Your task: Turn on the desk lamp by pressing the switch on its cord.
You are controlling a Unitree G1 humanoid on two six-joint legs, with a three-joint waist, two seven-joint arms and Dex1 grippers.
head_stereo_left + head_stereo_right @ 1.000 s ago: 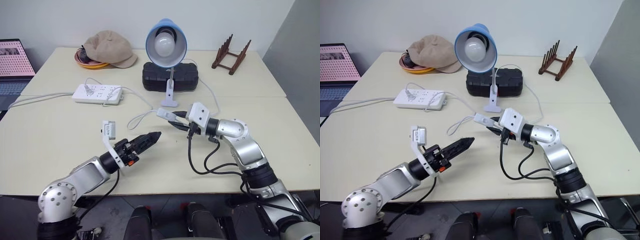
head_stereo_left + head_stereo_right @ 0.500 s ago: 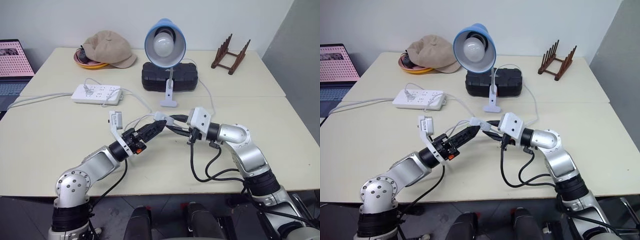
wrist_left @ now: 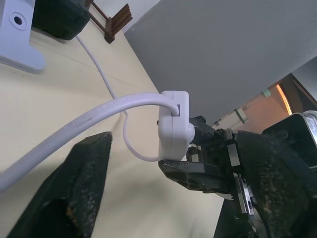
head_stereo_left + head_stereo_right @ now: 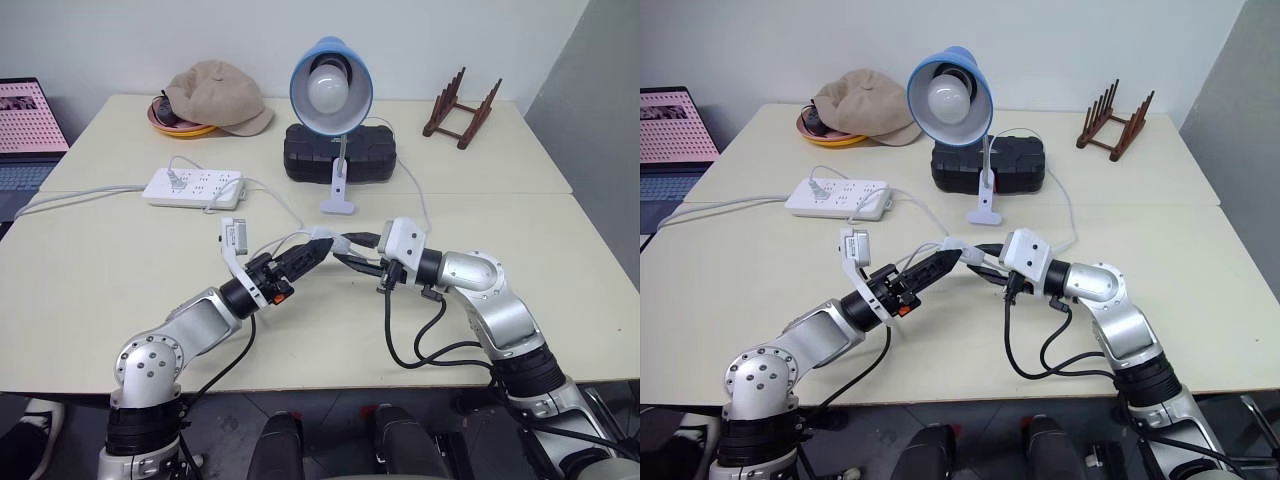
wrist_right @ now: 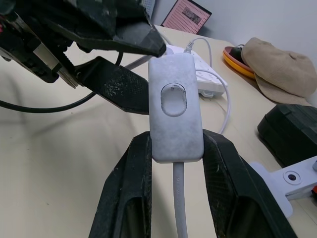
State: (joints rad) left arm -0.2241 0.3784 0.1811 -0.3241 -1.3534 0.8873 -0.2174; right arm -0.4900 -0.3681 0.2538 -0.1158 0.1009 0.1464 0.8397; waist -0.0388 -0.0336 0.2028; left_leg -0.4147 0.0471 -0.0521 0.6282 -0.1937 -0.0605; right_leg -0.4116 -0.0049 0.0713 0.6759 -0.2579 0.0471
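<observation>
My left gripper needs to pinch the switch across its button and back (image 3: 174,130), since the bulb is unlit and its fingers are spread clear of the oval button.
The desk lamp (image 4: 331,85), blue shade and unlit white bulb, stands at the back of the table. My right gripper (image 5: 176,140) is shut on the switch (image 5: 173,111), a white oblong with an oval button facing the wrist camera, held just above the table's middle (image 4: 323,238). The thin white cord (image 3: 99,113) runs out of both its ends. My left gripper (image 4: 310,252) has come in from the left and is open. One black finger (image 5: 119,34) lies above the switch's far end and the other (image 5: 116,87) beside it. I cannot tell whether they touch it.
A white power strip (image 4: 195,187) lies at the left with its thick cable. A black case (image 4: 340,152) sits behind the lamp's base. A tan cap (image 4: 215,95) on an orange dish, a wooden rack (image 4: 460,108) and a laptop (image 4: 25,130) line the back and left edges.
My left gripper has risen and moved right, from the open table to the switch. My right gripper has kept its grip on the switch, nearly still. In the last half second little has moved.
</observation>
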